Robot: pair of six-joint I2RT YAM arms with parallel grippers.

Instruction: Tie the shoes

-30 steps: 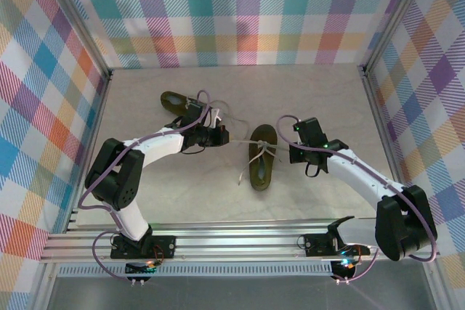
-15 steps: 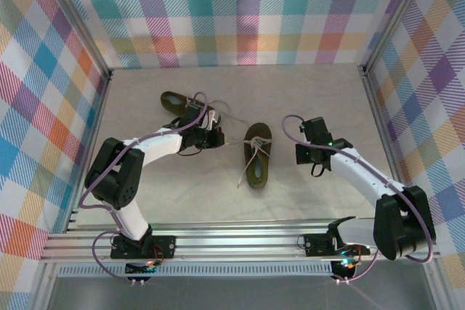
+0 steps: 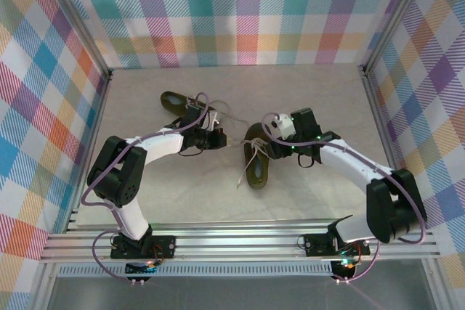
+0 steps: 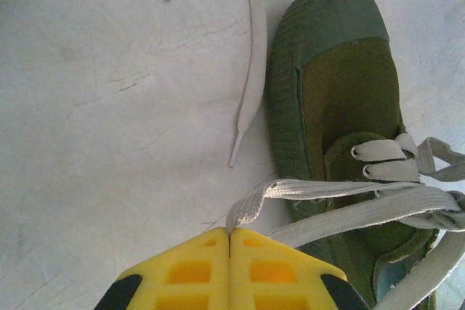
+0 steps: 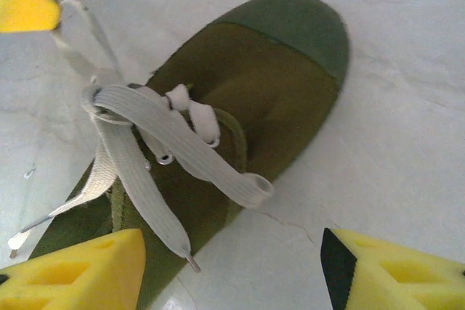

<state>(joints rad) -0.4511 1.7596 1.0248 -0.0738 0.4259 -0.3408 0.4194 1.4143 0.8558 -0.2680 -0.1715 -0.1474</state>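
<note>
My left gripper is going to let go of the lace loop, which now runs to the shoe, on the table (image 3: 241, 138) (image 4: 252, 117) beside the toe of the olive-green shoe, by the loose lace.
One olive-green shoe (image 3: 254, 166) lies mid-table, its cream laces (image 3: 256, 148) crossed in a knot over the tongue. My left gripper (image 3: 220, 139) is just left of it, shut on a lace loop (image 4: 251, 205) that runs to the shoe (image 4: 341, 99). My right gripper (image 3: 275, 141) hovers over the shoe's right side, open. Its fingers (image 5: 73, 274) straddle the edge of the shoe (image 5: 276, 78), and a freed lace loop (image 5: 243, 183) lies between them. The other shoe (image 3: 173, 99) sits behind the left arm, partly hidden.
A loose lace (image 4: 251, 70) lies on the table left of the shoe's toe. Plaid walls (image 3: 240, 12) enclose the table on three sides. The aluminium rail (image 3: 232, 241) with both arm bases runs along the near edge.
My right gripper has opened, let go of its lace loop and moved left over the shoe. The stretched laces have gone slack. The left gripper keeps its hold.
</note>
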